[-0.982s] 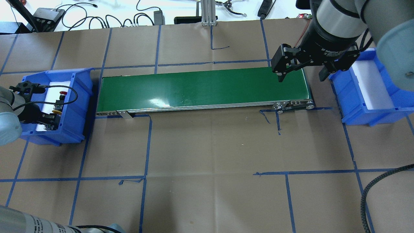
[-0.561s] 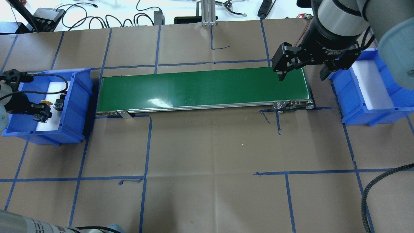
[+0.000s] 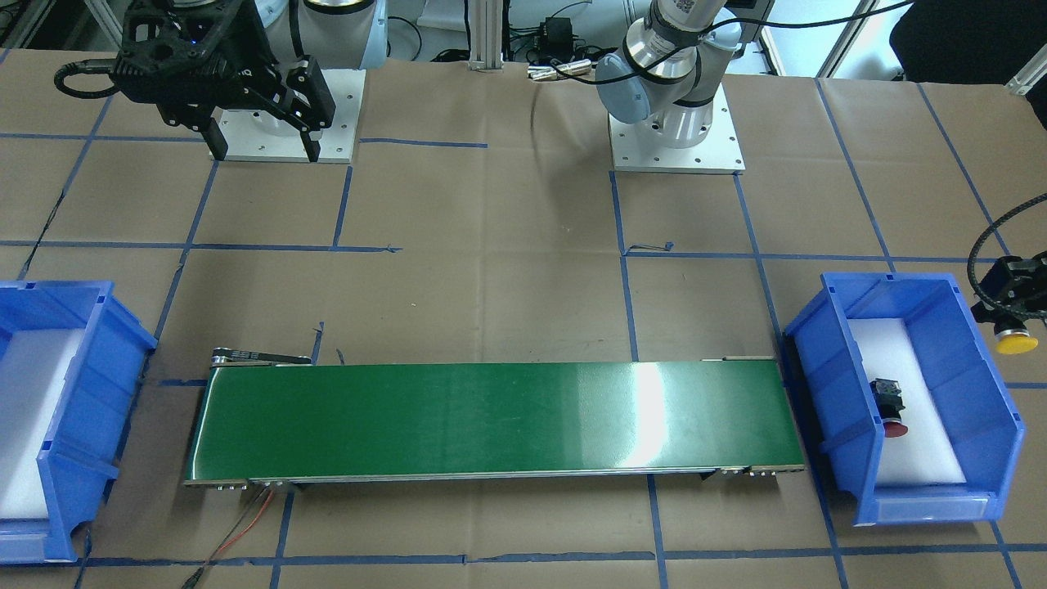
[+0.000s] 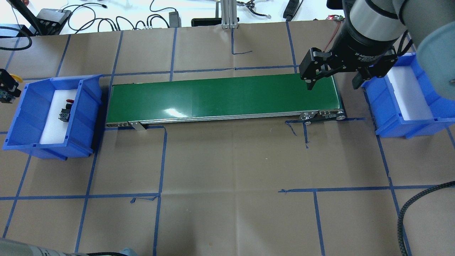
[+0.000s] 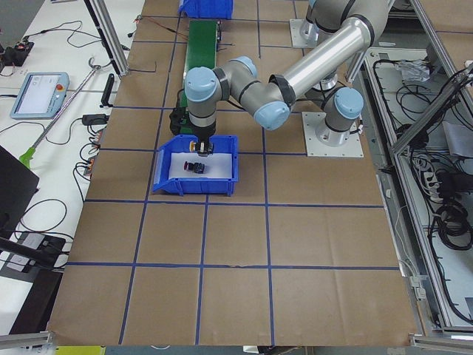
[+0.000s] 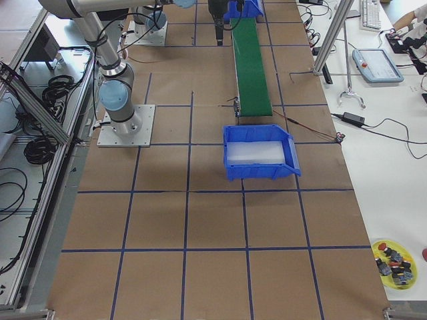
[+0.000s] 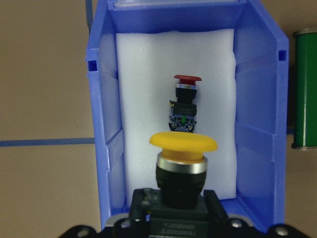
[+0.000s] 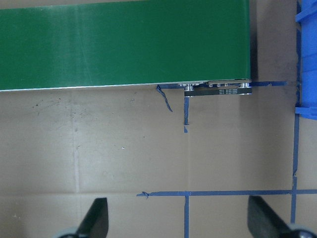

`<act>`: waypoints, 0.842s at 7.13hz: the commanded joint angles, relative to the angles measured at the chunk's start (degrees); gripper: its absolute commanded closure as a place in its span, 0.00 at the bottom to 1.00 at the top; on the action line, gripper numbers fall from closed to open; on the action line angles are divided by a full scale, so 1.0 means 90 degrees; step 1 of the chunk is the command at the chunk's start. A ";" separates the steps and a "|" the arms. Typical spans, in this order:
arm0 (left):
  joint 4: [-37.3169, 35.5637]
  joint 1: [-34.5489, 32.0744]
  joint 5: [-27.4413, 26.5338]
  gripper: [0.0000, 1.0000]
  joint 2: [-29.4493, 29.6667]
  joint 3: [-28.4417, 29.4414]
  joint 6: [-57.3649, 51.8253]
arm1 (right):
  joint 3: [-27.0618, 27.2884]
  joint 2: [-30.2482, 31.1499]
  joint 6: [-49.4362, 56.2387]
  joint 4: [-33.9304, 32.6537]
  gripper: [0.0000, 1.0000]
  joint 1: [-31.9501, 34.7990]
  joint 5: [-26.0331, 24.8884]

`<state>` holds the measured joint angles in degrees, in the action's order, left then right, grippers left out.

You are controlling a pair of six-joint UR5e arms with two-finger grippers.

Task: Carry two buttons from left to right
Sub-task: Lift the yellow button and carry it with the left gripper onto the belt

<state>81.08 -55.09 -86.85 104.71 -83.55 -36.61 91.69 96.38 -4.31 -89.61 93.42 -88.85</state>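
I will release the yellow-capped button from my left gripper on the green conveyor belt's end point(image 3: 721, 420) nearest the red-capped button's bin.
The yellow-capped button point(image 7: 183, 144) sits clamped by its black body in my left gripper point(image 7: 173, 201), which hangs above the left blue bin point(image 7: 106, 124). That gripper point(image 4: 7, 89) shows at the overhead view's far left edge, off the bin's outer side. The same yellow button point(image 3: 1017, 343) appears in the front view beside the bin. On the bin's white foam lies the red-capped button point(image 4: 65, 112) point(image 3: 889, 405), on its side. My right gripper point(image 4: 332, 85) hovers open and empty high over the bare table beside the green conveyor belt point(image 4: 224, 96).
A second blue bin point(image 4: 376, 96) with a white foam liner stands at the right end of the belt, just beside the right gripper. Brown paper with blue tape lines covers the table. Cables lie along the far edge.
My left gripper has lifted the yellow button out of the left bin and drifted toward the overhead view's left edge. The right gripper has barely moved.
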 commanded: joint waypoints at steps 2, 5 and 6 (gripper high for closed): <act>-0.0081 -0.1540 -0.0018 0.92 0.0395 0.0435 0.2050 | -0.0041 -0.0035 0.0000 -0.0014 0.00 0.0010 0.0010; -0.0345 -0.2753 -0.0037 0.92 0.0824 0.0232 0.3412 | -0.0031 -0.0054 0.0010 0.0006 0.00 0.0010 -0.0039; -0.0395 -0.2891 -0.0047 0.92 0.1010 0.0105 0.3453 | -0.0031 -0.0054 0.0010 0.0006 0.00 0.0010 -0.0039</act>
<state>78.21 -78.73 -87.17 111.87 -81.31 -7.21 91.45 95.92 -4.23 -89.57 93.51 -89.21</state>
